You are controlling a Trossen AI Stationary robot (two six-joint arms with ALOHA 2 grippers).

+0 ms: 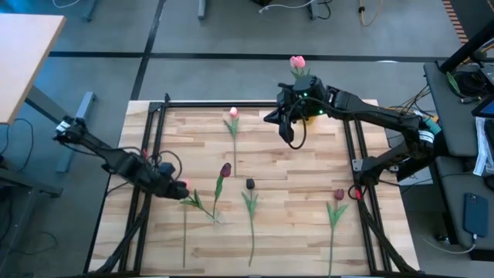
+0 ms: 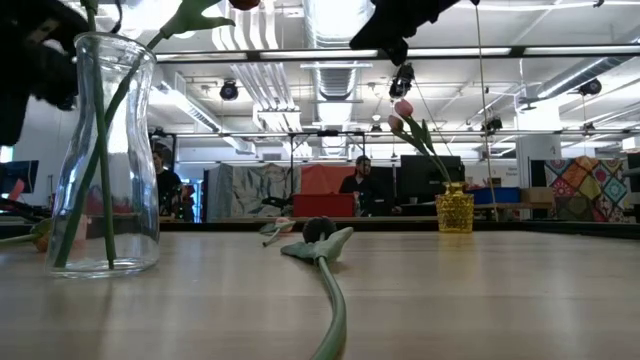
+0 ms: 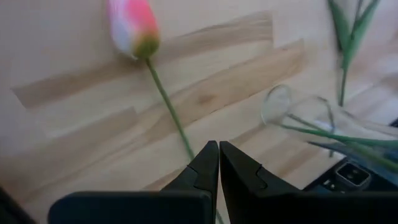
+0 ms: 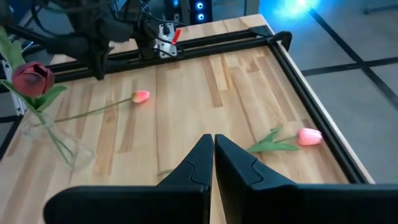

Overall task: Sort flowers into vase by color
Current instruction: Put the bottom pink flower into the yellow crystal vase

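The fingers of my left gripper are shut above the pink tulip's stem, so they should open and grip the stem close under its flower head (image 3: 153,70).
A clear glass vase (image 2: 105,150) stands near the table's left near part and holds a maroon tulip (image 1: 225,170). A pink tulip (image 3: 130,28) lies flat beside it, stem toward the near edge. My left gripper (image 3: 218,146) is shut, pointing down over that stem just behind the head. My right gripper (image 4: 214,138) is shut and raised near the far right, beside a yellow vase (image 2: 454,210) holding pink tulips (image 1: 298,62). Lying on the wood are another pink tulip (image 1: 233,113), a dark-headed one (image 1: 250,184) and a maroon one (image 1: 338,193). My left gripper comes from above, fingers shut, over the pink tulip's stem (image 3: 180,134) a short way from the head. The stem runs on under the fingers (image 3: 199,168), which are well above it and do not touch it. The tulip lies flat on the table.
A black metal frame (image 1: 231,103) runs along the table's far, left and right sides. The lying tulips' stems reach toward the near edge (image 2: 335,300). People stand in the room beyond the far edge (image 2: 360,180). Bare wood shows between the two vases (image 4: 230,81).
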